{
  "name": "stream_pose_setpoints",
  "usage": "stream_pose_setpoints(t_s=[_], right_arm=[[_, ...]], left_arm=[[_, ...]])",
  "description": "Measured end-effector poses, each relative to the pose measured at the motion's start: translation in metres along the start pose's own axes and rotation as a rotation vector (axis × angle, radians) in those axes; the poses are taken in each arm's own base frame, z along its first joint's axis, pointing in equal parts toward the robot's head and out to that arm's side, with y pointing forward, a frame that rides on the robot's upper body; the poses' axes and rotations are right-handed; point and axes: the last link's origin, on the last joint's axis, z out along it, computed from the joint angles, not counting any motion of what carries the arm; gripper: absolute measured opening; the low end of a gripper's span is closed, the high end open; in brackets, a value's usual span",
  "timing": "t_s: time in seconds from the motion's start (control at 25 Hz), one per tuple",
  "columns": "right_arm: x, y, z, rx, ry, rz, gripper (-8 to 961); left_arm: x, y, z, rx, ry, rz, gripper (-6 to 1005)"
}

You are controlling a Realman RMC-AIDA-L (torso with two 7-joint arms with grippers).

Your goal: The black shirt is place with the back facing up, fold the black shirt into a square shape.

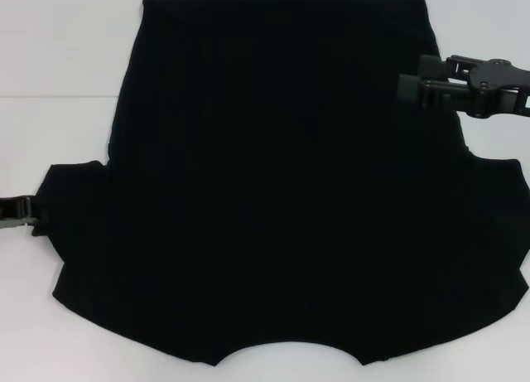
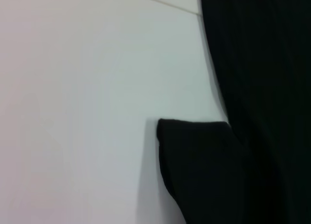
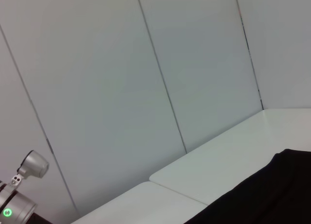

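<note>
My left gripper needs to let go of the sleeve tip on the black shirt's body (image 1: 225, 187), just short of the body's middle.
The black shirt (image 1: 281, 191) lies spread flat on the white table (image 1: 58, 59), plain side up, with its neck notch at the near edge and its hem at the far side. My right gripper (image 1: 411, 76) hovers open at the shirt's far right edge, its two fingers apart over the cloth's border. My left gripper (image 1: 18, 210) sits at the table's left edge, right against the tip of the left sleeve (image 1: 70, 191). In the left wrist view, the sleeve (image 2: 199, 161) juts out from the shirt body (image 2: 262, 88). The right wrist view shows a corner of the shirt (image 3: 272, 195).
White table (image 2: 87, 112) surrounds the shirt on the left and far side. Pale wall panels (image 3: 146, 78) stand behind the table. A silver device with a green light (image 3: 19, 185) shows at the edge of the right wrist view.
</note>
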Motion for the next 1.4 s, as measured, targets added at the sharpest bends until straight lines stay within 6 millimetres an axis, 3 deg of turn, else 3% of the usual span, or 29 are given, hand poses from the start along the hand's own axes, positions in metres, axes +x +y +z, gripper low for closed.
stream_pose_setpoints(t_s=[0.36, 0.72, 1.12, 1.24, 1.4], right_arm=[[0.004, 0.001, 0.002, 0.003, -0.004, 0.008, 832], [0.006, 0.003, 0.006, -0.001, -0.007, 0.007, 832], [0.006, 0.004, 0.006, -0.008, -0.007, 0.007, 833], [0.007, 0.004, 0.007, -0.008, -0.005, 0.006, 833], [0.007, 0.004, 0.006, -0.008, -0.008, 0.008, 833]], left_arm=[[0.014, -0.019, -0.009, 0.103, 0.092, 0.0, 26], [0.035, -0.014, -0.008, 0.14, 0.157, 0.039, 27], [0.036, -0.013, -0.007, 0.141, 0.163, 0.043, 28], [0.035, -0.005, -0.009, 0.087, 0.155, 0.034, 28], [0.037, 0.023, -0.016, -0.115, 0.19, 0.051, 28]])
